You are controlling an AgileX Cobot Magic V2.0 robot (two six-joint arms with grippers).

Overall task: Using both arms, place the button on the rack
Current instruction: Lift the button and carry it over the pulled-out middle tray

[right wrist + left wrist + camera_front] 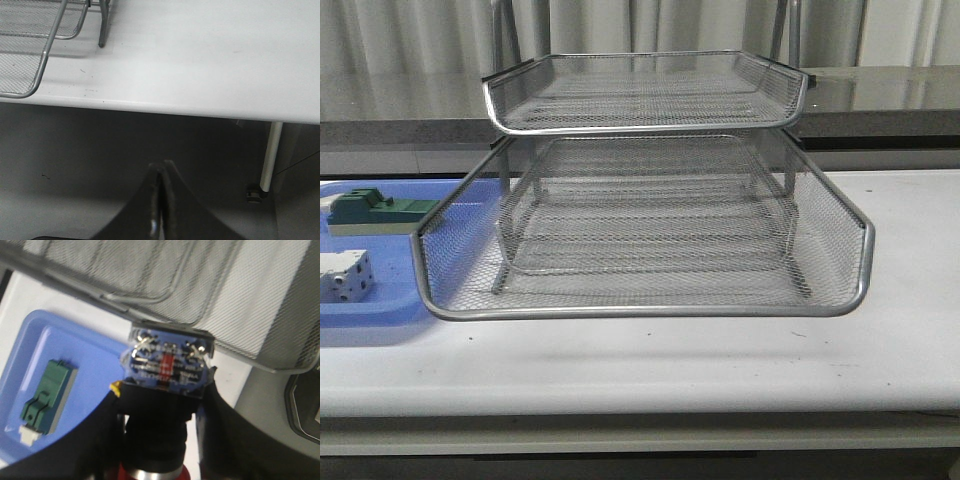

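The fingers of my left gripper should release the button near the centre of the rack's middle tray [619,210], flat on the wire mesh.
The silver wire-mesh rack [640,300] stands mid-table, its middle tray pulled forward toward me. No arm shows in the front view. In the left wrist view my left gripper [162,405] is shut on the button [167,365]: black body between the fingers, blue-and-black contact block outward, red cap at the base. It hangs over the blue tray's edge beside the rack [150,275]. In the right wrist view my right gripper [162,172] is shut on nothing, above the table's height and just in front of its front edge, near the rack's corner [30,45].
A flat blue tray [380,310] lies left of the rack with a green-and-white block [375,208] and a white block [345,275] on it. The green block [47,397] also shows in the left wrist view. A table leg [270,155] stands at the right.
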